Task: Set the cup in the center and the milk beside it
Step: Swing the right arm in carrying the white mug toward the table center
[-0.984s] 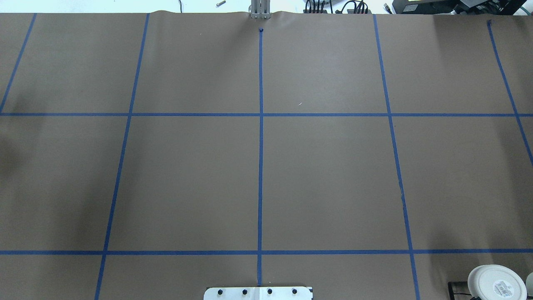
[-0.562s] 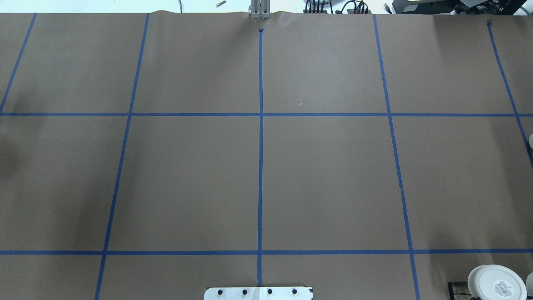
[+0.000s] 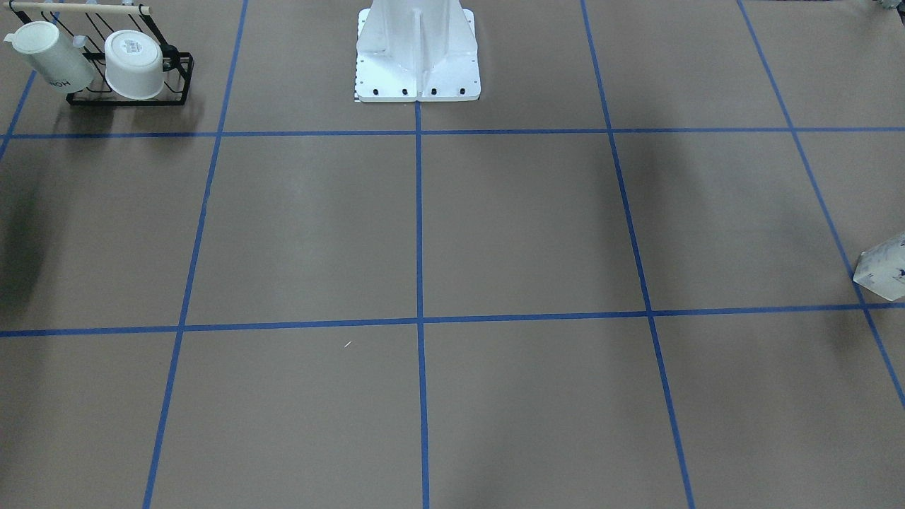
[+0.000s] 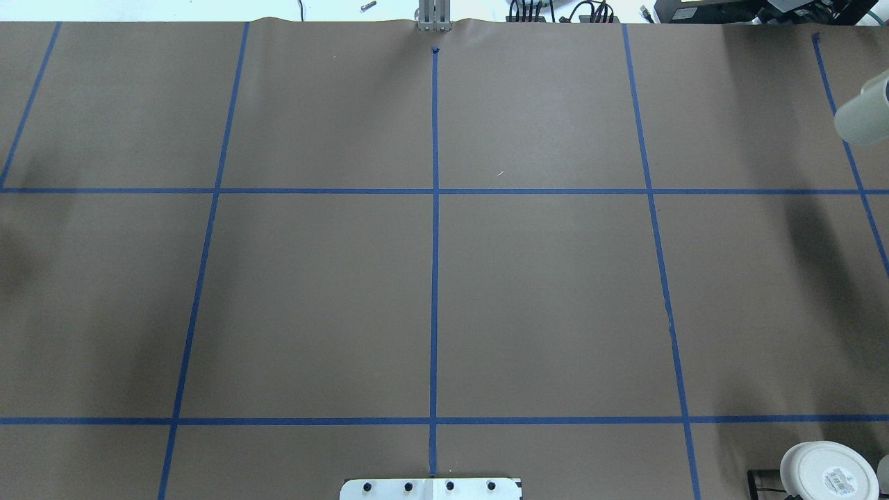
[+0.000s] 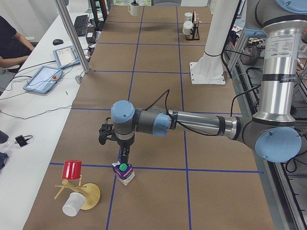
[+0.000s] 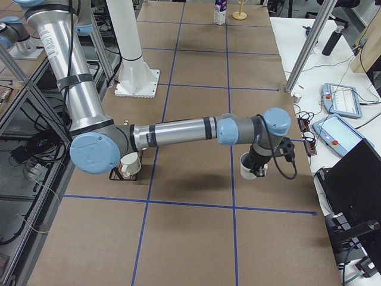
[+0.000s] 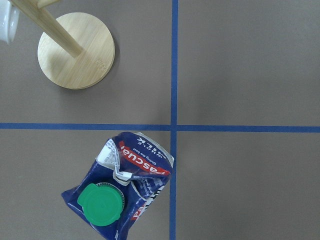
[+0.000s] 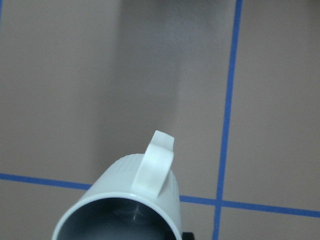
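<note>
The robot's right gripper needs to put the cup down beside the blue tape crossing (image 3: 396, 309) in the middle of the table.
The cup (image 8: 127, 205), a small white mug with a loop handle and a dark grey inside, fills the bottom of the right wrist view. My right gripper (image 6: 256, 170) holds it above the table near the right end; a dark finger part shows beside it. The cup also shows at the overhead view's right edge (image 4: 865, 114). The milk (image 7: 120, 190), a crumpled blue and white carton with a green cap, stands on a blue tape line. My left gripper (image 5: 123, 157) hangs just above its cap (image 5: 123, 167); I cannot tell if it is open. The milk also shows in the front view (image 3: 884, 272).
A wooden mug tree (image 5: 86, 195) with a red cup (image 5: 72, 169) and a white cup (image 5: 72, 206) stands beside the milk. A black rack (image 3: 127, 95) holds a tall lettered cup (image 3: 49, 53) and a wider labelled cup (image 3: 134, 63). The robot's base (image 3: 417, 49) is mid-table.
In the overhead view the cup has come in at the right edge and moved toward the far side of the table. Nothing else there has moved.
</note>
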You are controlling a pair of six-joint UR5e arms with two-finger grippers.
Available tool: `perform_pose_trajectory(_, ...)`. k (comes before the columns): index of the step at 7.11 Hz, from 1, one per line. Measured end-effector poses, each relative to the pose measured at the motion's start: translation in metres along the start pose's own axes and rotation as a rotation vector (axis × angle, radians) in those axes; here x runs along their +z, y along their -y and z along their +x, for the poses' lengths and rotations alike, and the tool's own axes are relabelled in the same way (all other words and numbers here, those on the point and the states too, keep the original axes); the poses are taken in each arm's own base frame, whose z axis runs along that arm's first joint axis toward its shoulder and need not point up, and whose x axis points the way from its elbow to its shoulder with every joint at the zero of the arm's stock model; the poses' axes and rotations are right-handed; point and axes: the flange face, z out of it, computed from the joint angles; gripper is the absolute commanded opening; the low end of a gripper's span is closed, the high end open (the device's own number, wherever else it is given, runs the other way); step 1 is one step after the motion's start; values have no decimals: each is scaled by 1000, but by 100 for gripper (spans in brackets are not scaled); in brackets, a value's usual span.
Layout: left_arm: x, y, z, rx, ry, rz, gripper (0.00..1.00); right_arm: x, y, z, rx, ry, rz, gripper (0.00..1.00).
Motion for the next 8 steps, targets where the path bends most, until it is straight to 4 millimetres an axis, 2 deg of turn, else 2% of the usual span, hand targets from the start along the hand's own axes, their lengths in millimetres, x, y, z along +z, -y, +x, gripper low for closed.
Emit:
perform_pose_trajectory(1,0,0,0,-1,2,1,98,-4,31,-65,18,8,-6,0)
perform_pose_trajectory(2,2,2,-2,-3,5,-2,98,3,51,-129,47,20,-15,0)
perform_pose_trajectory(3,8,5,-7,-8,7,-10,98,19,60,-189,56,35,-24,0)
perform_pose_trajectory(5,19,18,-15,-21,10,-26,98,55,59,-302,66,90,-20,0)
perform_pose_trajectory(7,23,26,-18,-29,10,-32,98,66,48,-434,164,126,10,0)
perform_pose_trajectory(8,21,28,-15,-28,9,-28,98,73,34,-497,176,126,29,0)
